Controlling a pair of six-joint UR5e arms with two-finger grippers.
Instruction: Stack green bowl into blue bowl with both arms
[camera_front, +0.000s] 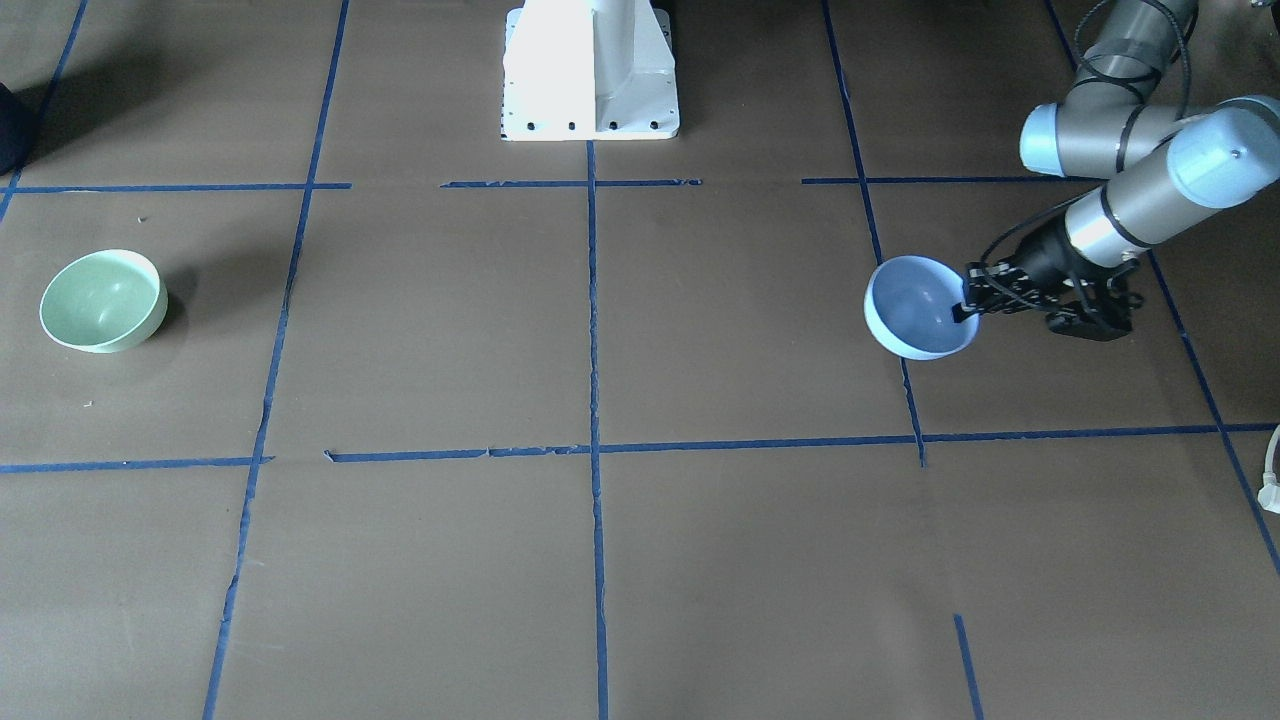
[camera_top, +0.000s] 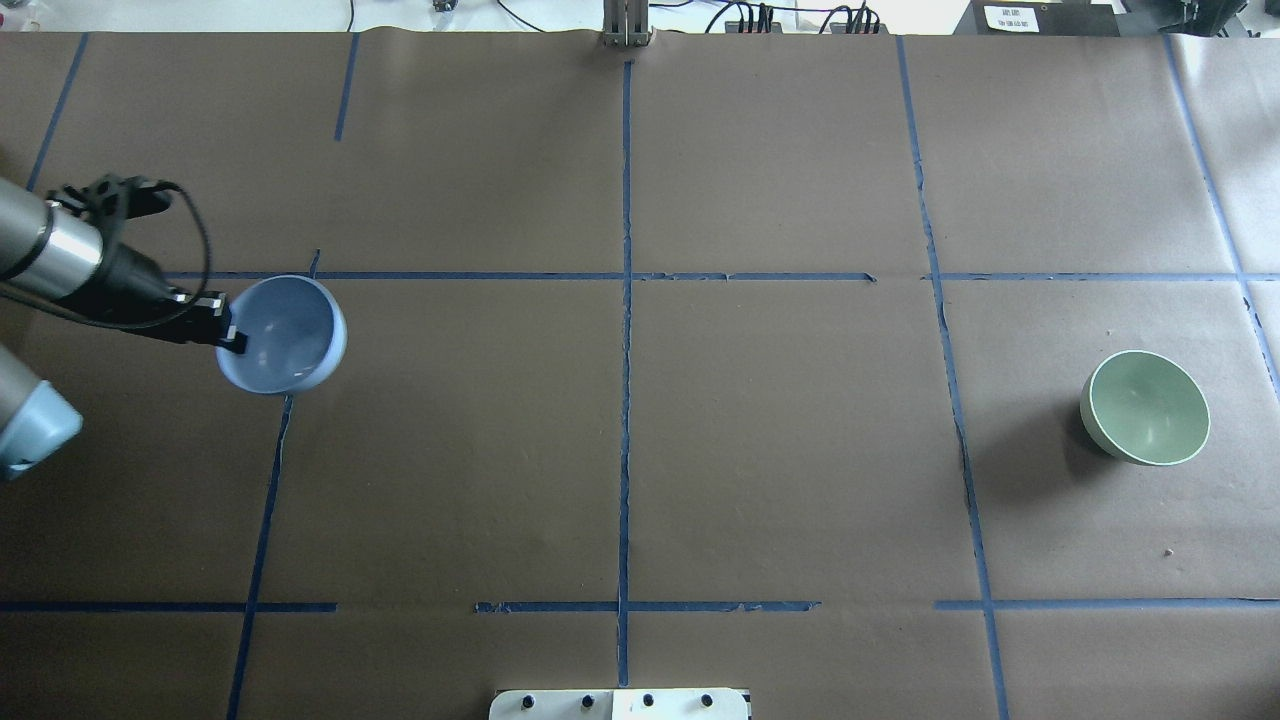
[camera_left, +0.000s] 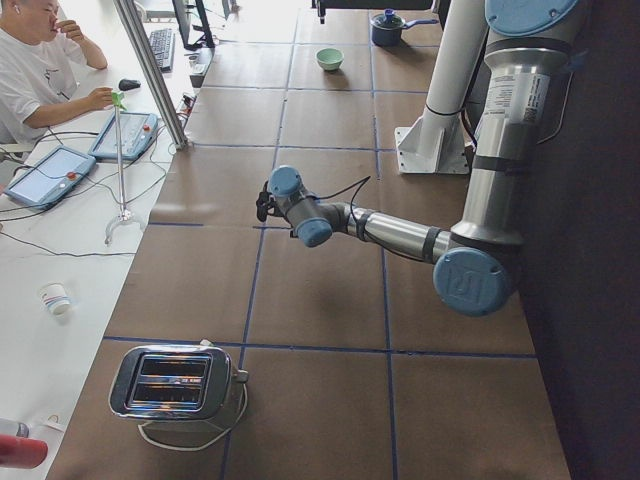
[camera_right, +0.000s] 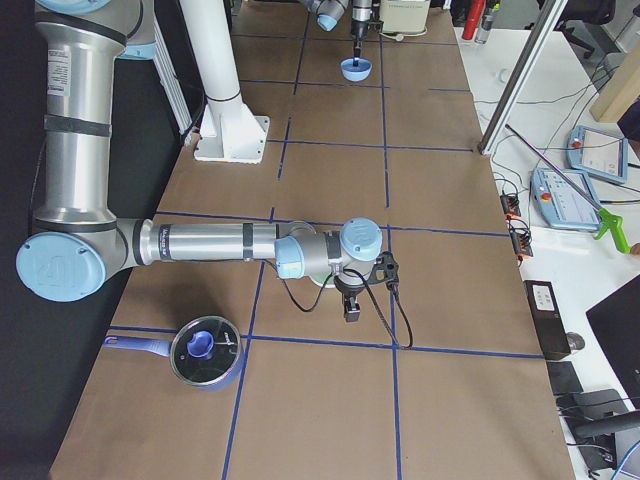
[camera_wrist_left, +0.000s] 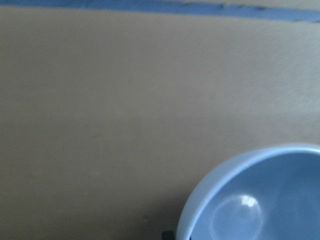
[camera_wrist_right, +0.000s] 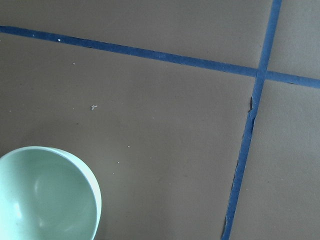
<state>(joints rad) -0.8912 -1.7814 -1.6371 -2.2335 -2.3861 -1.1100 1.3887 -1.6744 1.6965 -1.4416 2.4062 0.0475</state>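
Observation:
The robot's left gripper will release the blue bowl, now held by its rim, on the middle blue tape line (camera_front: 589, 300) in front of the white pedestal base.
The blue bowl (camera_front: 915, 300) is on my left side, also seen in the overhead view (camera_top: 290, 330) and at the lower right of the left wrist view (camera_wrist_left: 260, 200). My left gripper (camera_front: 966, 308) is shut on its rim, one finger inside and one outside (camera_top: 233, 338). The bowl is off the table. The green bowl (camera_front: 103, 300) stands upright and alone on my right side (camera_top: 1146, 407) and shows at the lower left of the right wrist view (camera_wrist_right: 45, 195). My right gripper (camera_right: 352, 305) hangs above the table near it; I cannot tell whether it is open or shut.
The white pedestal base (camera_front: 590, 75) stands at the table's middle on the robot side. A toaster (camera_left: 175, 382) sits near the left end and a lidded pot (camera_right: 205, 350) near the right end. Blue tape lines cross the brown table. An operator sits at a side desk (camera_left: 40, 70).

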